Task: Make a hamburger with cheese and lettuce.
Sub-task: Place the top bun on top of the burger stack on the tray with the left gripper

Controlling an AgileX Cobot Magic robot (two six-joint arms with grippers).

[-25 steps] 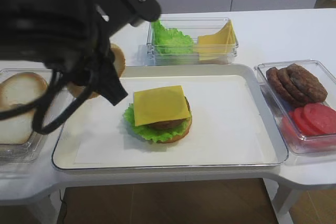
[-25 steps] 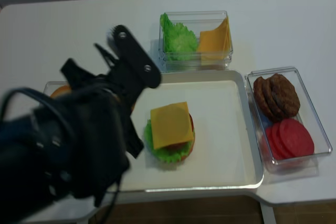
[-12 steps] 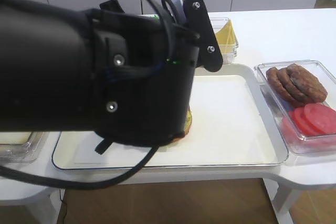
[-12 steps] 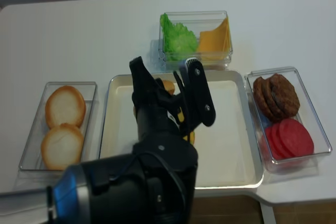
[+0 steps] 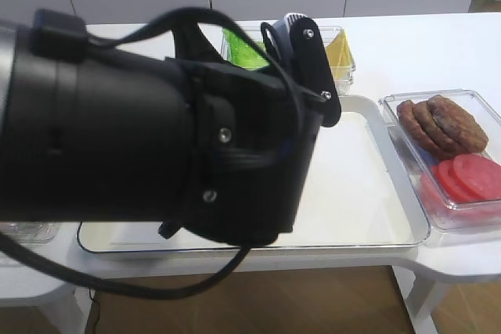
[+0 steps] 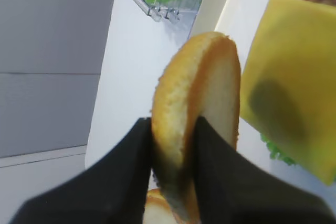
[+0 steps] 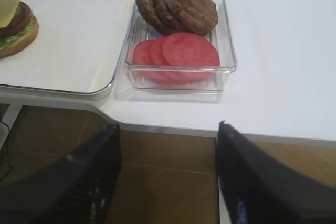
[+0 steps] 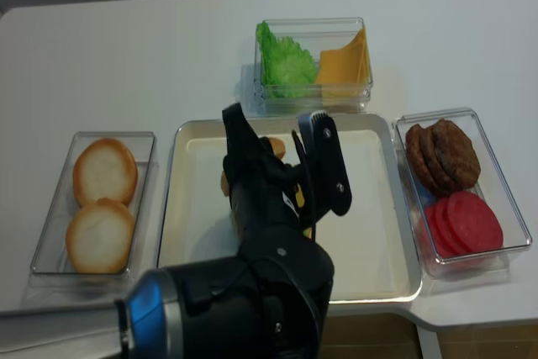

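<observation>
The golden-brown bun half, now hanging just beside the hamburger, will be let go by my left gripper on the yellow cheese point(image 8: 274, 180) point(image 6: 302, 72) that tops the hamburger in the tray.
In the left wrist view my left gripper point(image 6: 173, 124) is shut on a golden-brown bun half point(image 6: 197, 114), held on edge. It hangs just left of the hamburger, whose yellow cheese point(image 6: 289, 93) lies flat on top, with the lettuce point(image 6: 275, 151) frilling out below. The right wrist view shows the hamburger point(image 7: 16, 27) at the tray's left: bun base, lettuce point(image 7: 11, 36), patty, cheese point(image 7: 9, 6). My left arm point(image 5: 156, 154) hides the stack in both high views. My right gripper point(image 7: 168, 127) stands open and holds nothing, off the table's front edge over the floor.
The white tray point(image 8: 370, 208) sits mid-table. A clear box of patties point(image 8: 441, 153) and tomato slices point(image 8: 466, 220) stands to its right. A box with two pale bun halves point(image 8: 102, 197) is on the left. Behind the tray is a box of green leaves point(image 8: 282, 60) and yellow slices point(image 8: 345, 60).
My left arm has swung right from the bun box to over the tray, carrying the bun half, and now covers the hamburger in both high views.
</observation>
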